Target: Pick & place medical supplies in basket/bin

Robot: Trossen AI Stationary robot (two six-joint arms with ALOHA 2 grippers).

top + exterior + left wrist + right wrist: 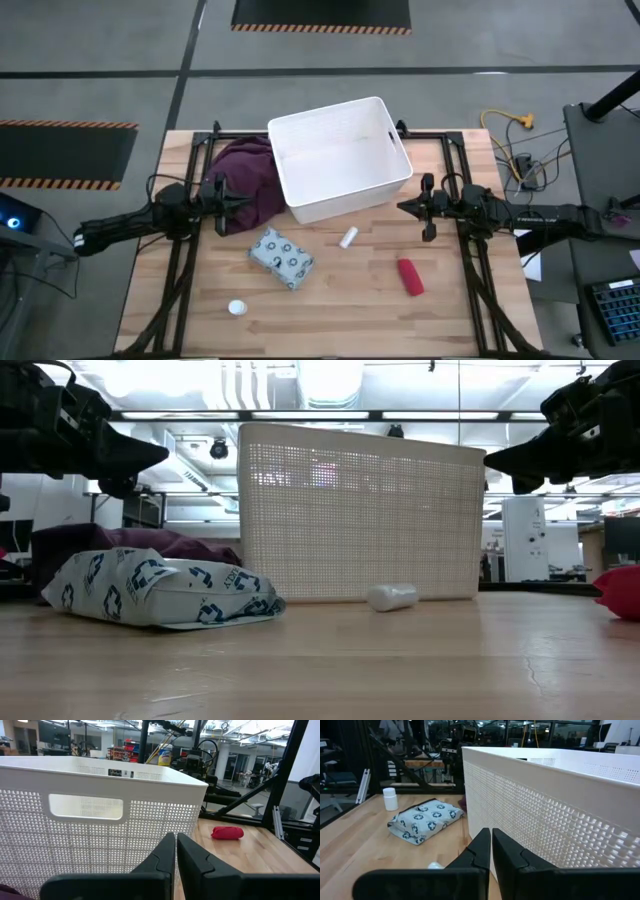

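Observation:
The red oblong piece is next for my right gripper, which should go to it and close around the red oblong piece's middle (410, 277).
The white bin (340, 155) stands at the table's far middle. Near of it lie the white short cylinder (348, 237), the blue-grey spotted packet (281, 257), the red oblong piece (410, 277) and the small white round piece (237, 308), each resting on the wood. My left gripper (243, 200) is shut and hovers left of the bin, over the maroon cloth (248, 180). My right gripper (402, 207) is shut and hovers at the bin's right near corner. In the low view both grippers are well above the table.
The maroon cloth lies heaped against the bin's left wall. Black frame rails (470, 260) run along the table's left and right sides. Bare wood shows along the near edge between the items. Cables and a keyboard sit beyond the right edge.

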